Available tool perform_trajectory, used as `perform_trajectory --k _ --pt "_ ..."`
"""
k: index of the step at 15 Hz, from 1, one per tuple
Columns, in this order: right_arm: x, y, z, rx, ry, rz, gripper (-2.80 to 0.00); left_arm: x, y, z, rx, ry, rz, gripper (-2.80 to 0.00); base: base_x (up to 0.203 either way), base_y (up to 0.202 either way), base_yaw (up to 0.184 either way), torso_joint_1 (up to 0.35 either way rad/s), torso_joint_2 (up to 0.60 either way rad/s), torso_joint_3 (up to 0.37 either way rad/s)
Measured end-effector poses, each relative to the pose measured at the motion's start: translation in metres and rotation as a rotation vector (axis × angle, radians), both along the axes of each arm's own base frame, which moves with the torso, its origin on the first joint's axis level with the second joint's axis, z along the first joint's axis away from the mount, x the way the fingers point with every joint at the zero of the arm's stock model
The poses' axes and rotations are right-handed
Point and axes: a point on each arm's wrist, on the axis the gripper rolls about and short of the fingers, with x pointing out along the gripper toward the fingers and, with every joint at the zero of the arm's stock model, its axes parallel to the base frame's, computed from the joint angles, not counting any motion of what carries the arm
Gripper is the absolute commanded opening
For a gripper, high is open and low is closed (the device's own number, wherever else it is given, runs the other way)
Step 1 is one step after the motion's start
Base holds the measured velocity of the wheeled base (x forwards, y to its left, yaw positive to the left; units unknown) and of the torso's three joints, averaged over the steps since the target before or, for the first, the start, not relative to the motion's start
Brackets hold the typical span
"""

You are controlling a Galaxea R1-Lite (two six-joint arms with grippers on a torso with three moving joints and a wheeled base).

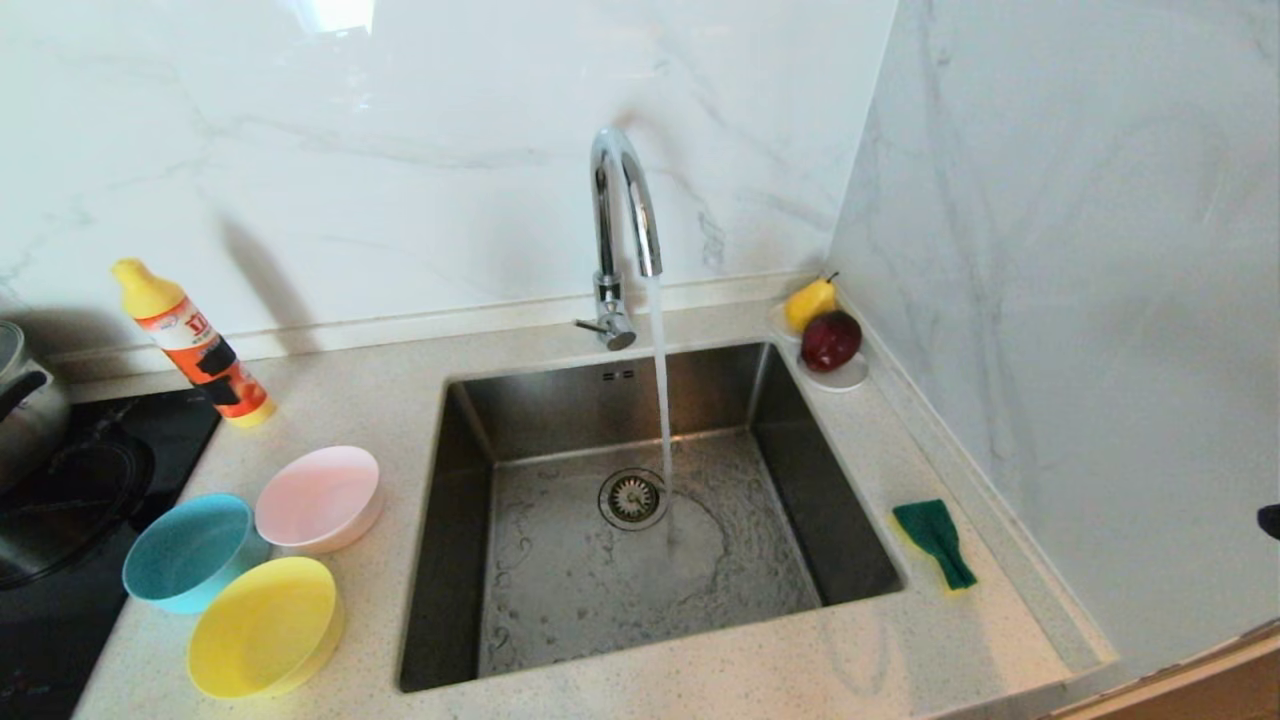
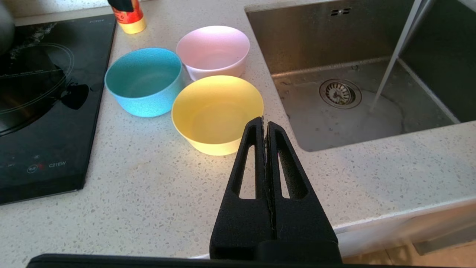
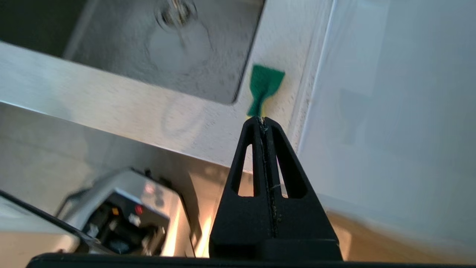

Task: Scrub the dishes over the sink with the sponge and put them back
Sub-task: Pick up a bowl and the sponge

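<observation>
I will next bring my right gripper over to the middle of the sponge (image 1: 938, 546) (image 3: 263, 93), where its wide end gets narrower, and then close the gripper there.
Three bowls stand on the counter left of the sink (image 1: 560, 600): pink (image 1: 318, 497), blue (image 1: 188, 548) and yellow (image 1: 263, 625). Water runs from the chrome faucet (image 1: 622, 215) into the basin beside the drain. The sponge (image 1: 934, 540) lies green face up on the counter right of the sink. In the left wrist view my left gripper (image 2: 264, 121) is shut and empty, above the counter near the yellow bowl (image 2: 215, 111). My right gripper (image 3: 263, 120) is shut and empty, in front of the counter edge, and points toward the sponge (image 3: 264, 87) without touching it.
A yellow detergent bottle (image 1: 195, 345) stands behind the bowls. A steel pot (image 1: 25, 400) sits on the black cooktop (image 1: 60, 560) at far left. A saucer with fruit (image 1: 825, 340) fills the back right corner. The marble wall (image 1: 1080, 300) runs close to the sponge.
</observation>
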Motion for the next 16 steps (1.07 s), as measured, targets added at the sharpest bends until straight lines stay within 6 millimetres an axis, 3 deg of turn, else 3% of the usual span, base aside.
perform_trajectory --k 7,11,16 --pt "0.073 0.029 -0.027 -0.084 0.190 -0.026 0.00 0.000 0.000 0.000 0.000 0.000 0.000 -2.80 0.000 0.000 0.000 0.000 0.00 0.000" --pt "0.091 0.035 -0.053 -0.076 0.311 -0.034 0.00 0.000 0.000 0.000 0.000 0.000 0.000 -2.80 0.000 0.000 0.000 0.000 0.00 0.000" --pt "0.108 0.040 -0.094 -0.091 0.341 -0.037 0.00 0.000 0.000 0.000 0.000 0.001 0.000 -2.80 0.000 0.000 0.000 0.000 0.00 0.000"
